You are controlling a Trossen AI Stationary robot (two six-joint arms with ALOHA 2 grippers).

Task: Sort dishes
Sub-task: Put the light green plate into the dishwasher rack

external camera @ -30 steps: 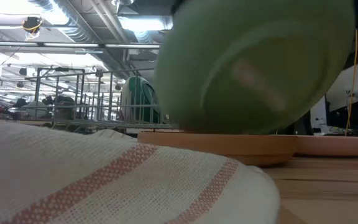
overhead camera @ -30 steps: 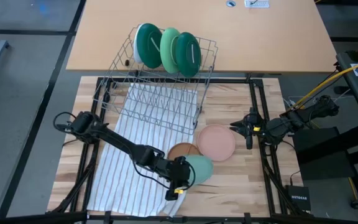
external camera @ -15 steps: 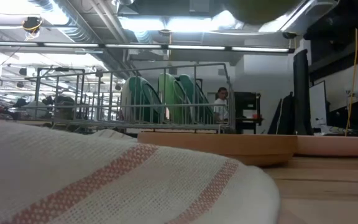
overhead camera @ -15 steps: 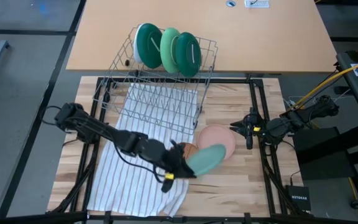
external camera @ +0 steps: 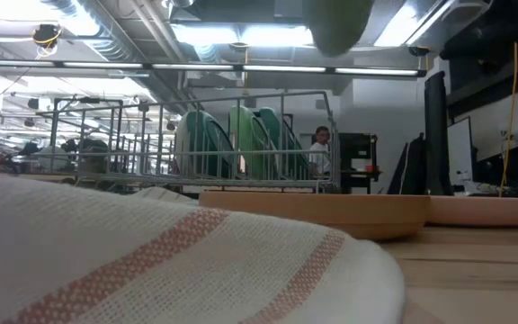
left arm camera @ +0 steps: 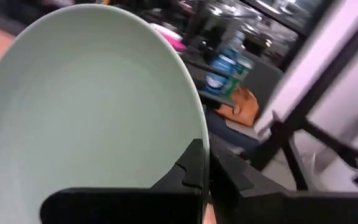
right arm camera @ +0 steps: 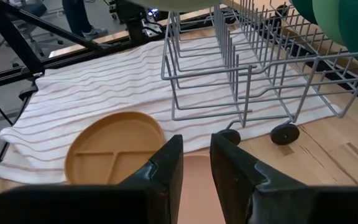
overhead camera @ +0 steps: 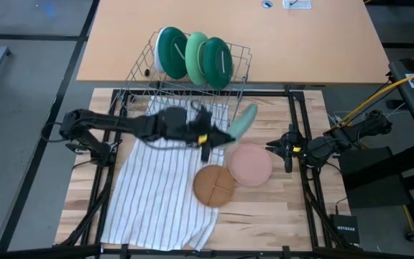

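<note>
My left gripper will release the pale mint plate in the grey wire rack's near slots point(overhead camera: 208, 114), in front of the green plates.
My left gripper point(overhead camera: 214, 137) is shut on a pale mint plate point(overhead camera: 243, 121), held high over the near right corner of the grey wire rack point(overhead camera: 185, 108). In the low view only the plate's lower edge point(external camera: 335, 22) shows. Three green plates point(overhead camera: 196, 57) stand on edge in the rack's far end. A brown divided plate point(overhead camera: 214, 185) and a pink plate point(overhead camera: 250, 164) lie flat on the table, touching. My right gripper point(overhead camera: 287, 151) waits open at the table's right side, above the pink plate's point(right arm camera: 197, 190) edge. My left gripper pinches the mint plate's rim point(left arm camera: 201, 140) between its two fingers, one finger point(left arm camera: 190, 167) on the hollow face and the other behind the plate. The fingers reach in level from the table's left. The plate stands nearly on edge, lifted clear of everything.
A white striped cloth point(overhead camera: 157, 191) covers the table's left half and runs under the rack. The rack's near slots point(right arm camera: 229, 56) stand bare. A tan tabletop point(overhead camera: 228, 29) lies beyond the rack. Black frame rails point(overhead camera: 297, 129) border the work area.
My left gripper has carried the mint plate up from just above the brown plate near the front edge, toward the far edge and the rack. The plate has tipped from a slant to standing nearly on edge. The brown plate now lies uncovered.
</note>
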